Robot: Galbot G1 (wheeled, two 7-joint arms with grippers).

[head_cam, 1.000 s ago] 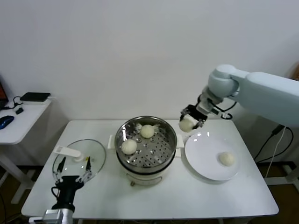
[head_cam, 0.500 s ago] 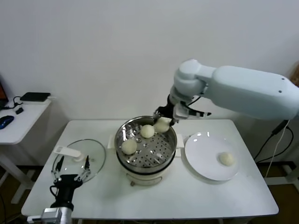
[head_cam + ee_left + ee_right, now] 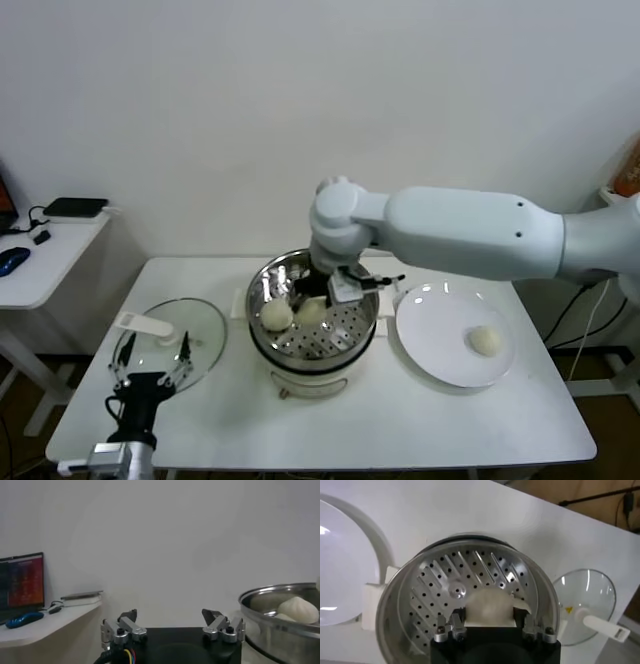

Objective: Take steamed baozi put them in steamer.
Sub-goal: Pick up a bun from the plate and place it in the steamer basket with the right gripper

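Observation:
The bottom by the front rim of the steamer (image 3: 314, 345) (image 3: 481, 567) is perforated. I will let go of the baozi there with my right gripper.
The steamer (image 3: 285, 262) stands mid-table on its white base. My right gripper (image 3: 318, 298) reaches down inside the basket, shut on a cream-white baozi (image 3: 312, 311). In the right wrist view the same baozi (image 3: 490, 607) sits between the fingers, over the perforated floor (image 3: 485, 565). A second baozi (image 3: 275, 315) lies on the basket's left side. Another one is hidden behind the gripper. One baozi (image 3: 486, 341) lies on the white plate (image 3: 440, 320). My left gripper (image 3: 152, 380) is parked open and empty at the front left; it also shows in its wrist view (image 3: 169, 616).
A glass lid (image 3: 170, 335) with a white handle lies flat left of the steamer, just beyond my left gripper. The right wrist view shows it too (image 3: 585, 595). A side desk (image 3: 40, 260) with a mouse stands off the table's left edge.
My right arm has swung left from above the plate's edge to over the steamer, then lowered the held baozi into the basket. The left arm has not moved.

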